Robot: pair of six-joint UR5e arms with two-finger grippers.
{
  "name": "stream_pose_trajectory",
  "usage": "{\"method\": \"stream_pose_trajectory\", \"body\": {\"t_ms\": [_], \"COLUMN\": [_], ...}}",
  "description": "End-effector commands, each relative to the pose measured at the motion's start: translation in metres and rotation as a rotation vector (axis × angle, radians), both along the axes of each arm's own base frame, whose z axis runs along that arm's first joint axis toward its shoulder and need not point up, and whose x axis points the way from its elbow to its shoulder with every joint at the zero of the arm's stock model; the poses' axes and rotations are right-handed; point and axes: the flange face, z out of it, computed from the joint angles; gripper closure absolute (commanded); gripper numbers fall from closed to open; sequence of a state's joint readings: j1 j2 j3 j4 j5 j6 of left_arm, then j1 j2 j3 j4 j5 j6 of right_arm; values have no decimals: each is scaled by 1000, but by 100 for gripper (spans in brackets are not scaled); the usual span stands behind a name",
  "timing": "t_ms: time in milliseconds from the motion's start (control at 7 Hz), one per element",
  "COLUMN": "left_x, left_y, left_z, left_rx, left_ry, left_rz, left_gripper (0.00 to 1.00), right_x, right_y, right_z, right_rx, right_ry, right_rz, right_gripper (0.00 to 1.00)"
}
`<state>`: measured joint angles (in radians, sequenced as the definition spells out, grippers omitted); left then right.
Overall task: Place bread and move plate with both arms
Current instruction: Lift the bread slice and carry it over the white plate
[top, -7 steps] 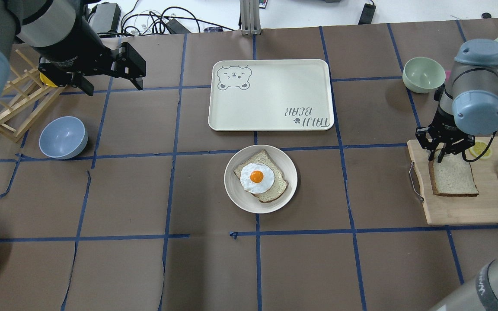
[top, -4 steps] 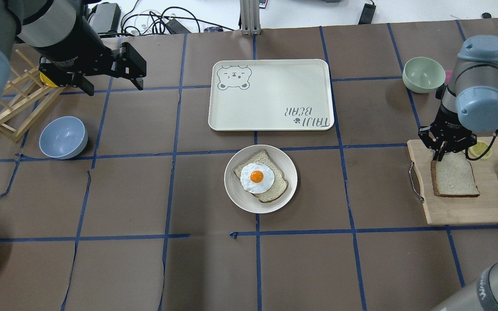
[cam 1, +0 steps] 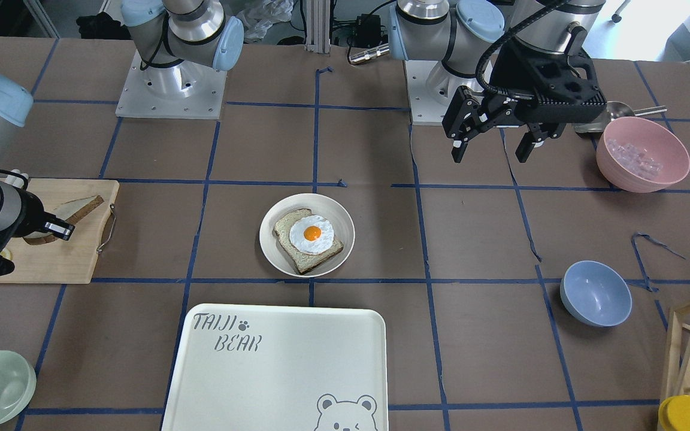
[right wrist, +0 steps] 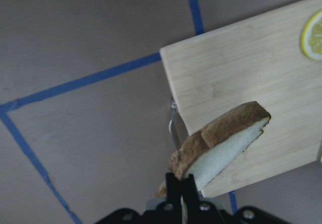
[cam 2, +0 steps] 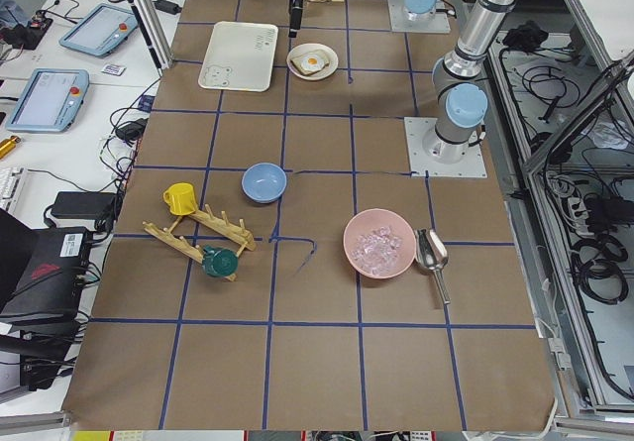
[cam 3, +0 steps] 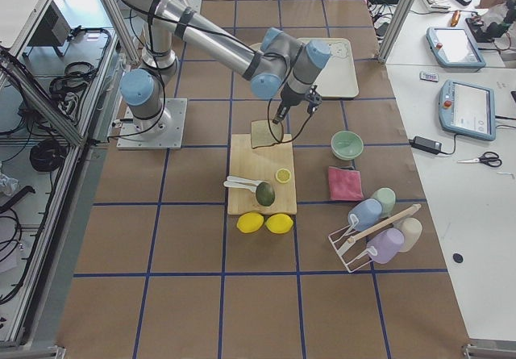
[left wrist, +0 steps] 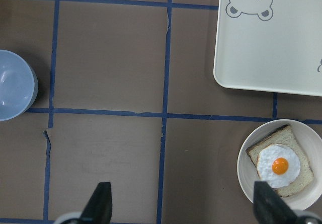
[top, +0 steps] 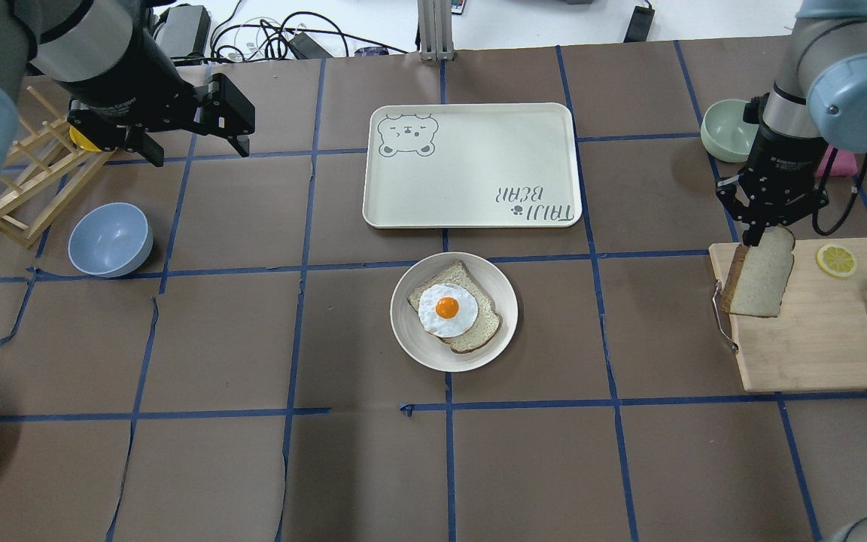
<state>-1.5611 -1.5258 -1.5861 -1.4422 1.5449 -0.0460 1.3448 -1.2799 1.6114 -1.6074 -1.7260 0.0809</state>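
Note:
The robot's right gripper will set the bare bread slice down on top of the fried egg [cam 1: 308, 226] on the plate. The bare slice still hangs tilted above the cutting board.
My right gripper [top: 765, 229] is shut on one end of the bare bread slice [top: 761, 280]. The slice hangs tilted above the left edge of the wooden cutting board [top: 817, 339]. The right wrist view shows the bread [right wrist: 221, 143] pinched edge-on over the board's corner. The round cream plate [top: 411, 342] sits at the table's middle and carries a smaller slice with a fried egg [top: 448, 309]. My left gripper [top: 196, 150] is open and empty, high over the far left of the table. The plate [left wrist: 250, 186] lies well to its right.
The bear-print tray [top: 471, 165] lies just beyond the plate. A blue bowl [top: 110, 239] and a wooden rack [top: 27, 181] are at the left. A green bowl [top: 727, 128] is behind my right gripper. A lemon slice [top: 835, 260] lies on the board, and a pink bowl [cam 1: 642, 154] stands near the left arm.
My right gripper has shut on the bread's far end and lifted it off the board, so the slice now hangs tilted. The left arm has not moved.

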Motion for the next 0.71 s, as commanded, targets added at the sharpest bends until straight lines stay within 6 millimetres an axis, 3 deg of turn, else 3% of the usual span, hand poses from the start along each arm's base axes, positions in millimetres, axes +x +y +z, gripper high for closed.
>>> {"method": "stream_pose_trajectory", "body": {"t_ms": [0, 286, 571], "left_x": [0, 0, 0], "left_y": [0, -1, -1], "left_z": [0, -1, -1], "left_rx": [2, 2, 2], "left_ry": [0, 0, 0], "left_rz": [0, 0, 0], "left_gripper": [0, 0, 0], "right_x": [115, 235, 311], "right_y": [-8, 14, 37], "right_z": [59, 67, 59], "right_rx": [-39, -58, -51], "right_ry": [3, -63, -104], "right_rz": [5, -136, -256], "right_gripper": [100, 100, 100]}}
